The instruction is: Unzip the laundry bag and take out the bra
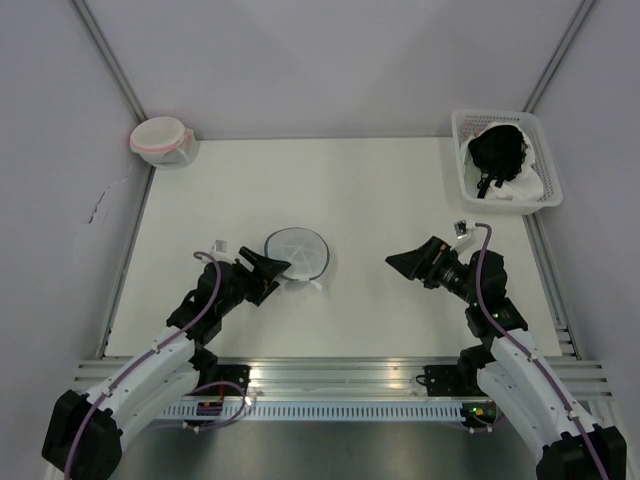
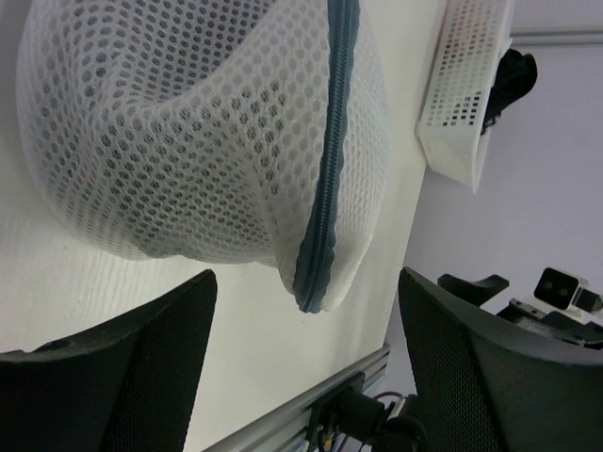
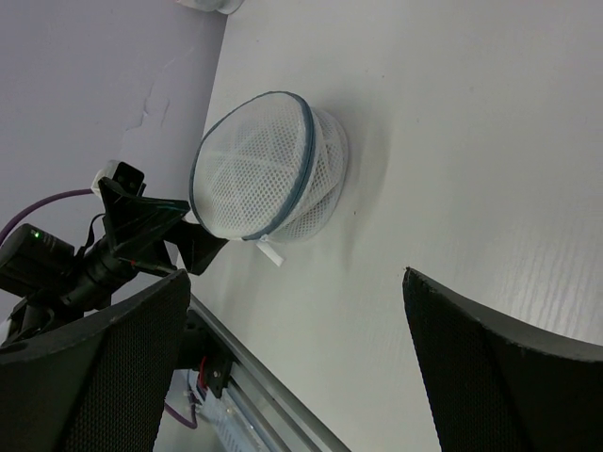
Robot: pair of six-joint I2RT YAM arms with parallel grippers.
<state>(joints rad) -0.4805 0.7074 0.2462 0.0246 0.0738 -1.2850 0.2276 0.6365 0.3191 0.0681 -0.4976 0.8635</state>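
Observation:
My right gripper needs to go next to the laundry bag's small white tag (image 1: pixel 316 285) (image 3: pixel 270 251), beside the near edge of its grey-blue zip rim, and close there.
The laundry bag (image 1: pixel 297 254) lies on the table left of centre, white mesh with a grey-blue zip rim (image 2: pixel 330 169) and a small white tag (image 3: pixel 271 252). Nothing dark shows through its mesh (image 2: pixel 188 122). The zip looks shut along the part in view. My left gripper (image 1: pixel 275 274) is open right at the bag's near-left edge, with a finger on each side of the rim's end (image 2: pixel 306 311). My right gripper (image 1: pixel 400 264) is open and empty, well to the right of the bag (image 3: pixel 254 179). A black fabric bra (image 1: pixel 498 152) with thin straps lies in the basket.
A white slotted basket (image 1: pixel 545 185) stands at the far right corner and also shows in the left wrist view (image 2: pixel 452 94). A round white pouch with a pink rim (image 1: pixel 160 140) sits at the far left corner. Aluminium rails run along the table's edges.

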